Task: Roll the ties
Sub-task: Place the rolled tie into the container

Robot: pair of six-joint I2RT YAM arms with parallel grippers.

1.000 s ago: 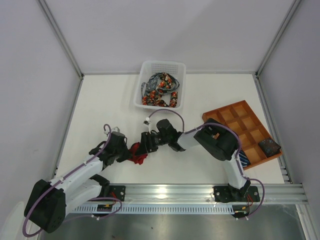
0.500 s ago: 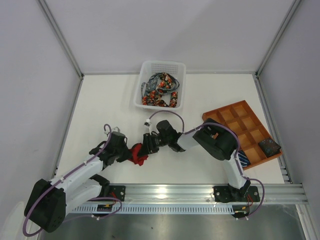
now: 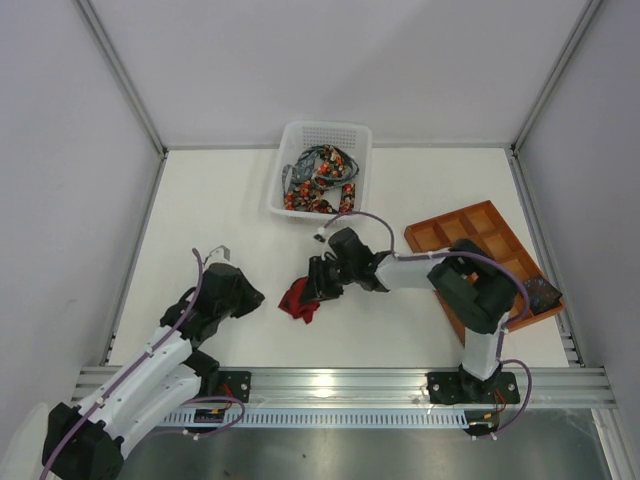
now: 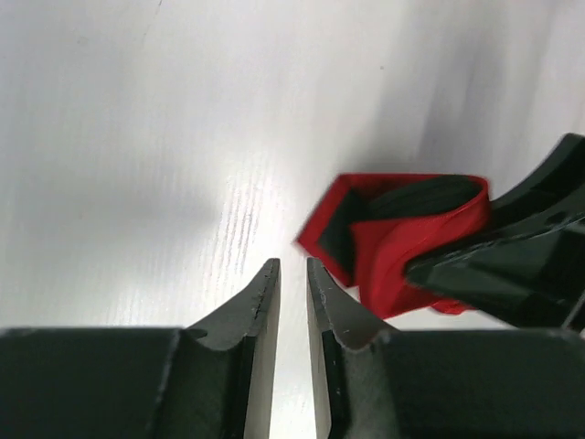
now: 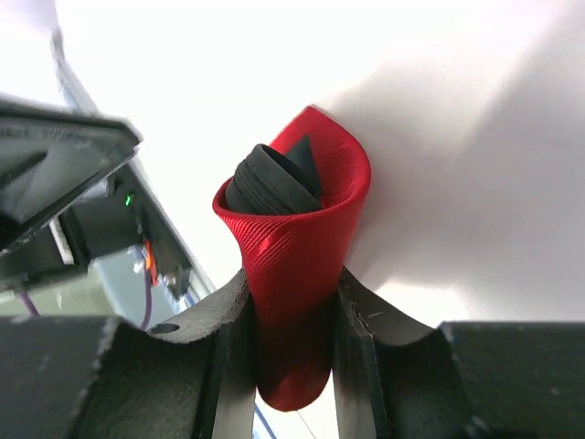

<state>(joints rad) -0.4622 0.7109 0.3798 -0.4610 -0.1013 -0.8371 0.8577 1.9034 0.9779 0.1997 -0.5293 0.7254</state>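
Observation:
Next, I lay the red tie with my right gripper in the tray's compartment (image 3: 443, 266) along the edge facing the table's middle.
The plain deep red tie (image 3: 299, 298) is rolled into a bundle and held just over the table. My right gripper (image 3: 314, 287) is shut on the red tie (image 5: 297, 265), the roll pinched between both fingers. My left gripper (image 3: 250, 298) is empty, its jaws nearly closed with a thin gap, a short way left of the roll. The red roll shows in the left wrist view (image 4: 402, 242). Several dark floral ties (image 3: 320, 180) lie heaped in the white basket (image 3: 320, 133). A dark rolled tie (image 3: 538, 292) and a navy striped one (image 3: 487, 316) sit in the orange-brown tray (image 3: 470, 228).
The basket stands at the back centre, the gridded tray at the right. Metal rails (image 3: 400, 385) run along the near edge. Grey walls close in the sides.
My left gripper let go of the red tie and rose a little. My right gripper carried the rolled tie a little to the right.

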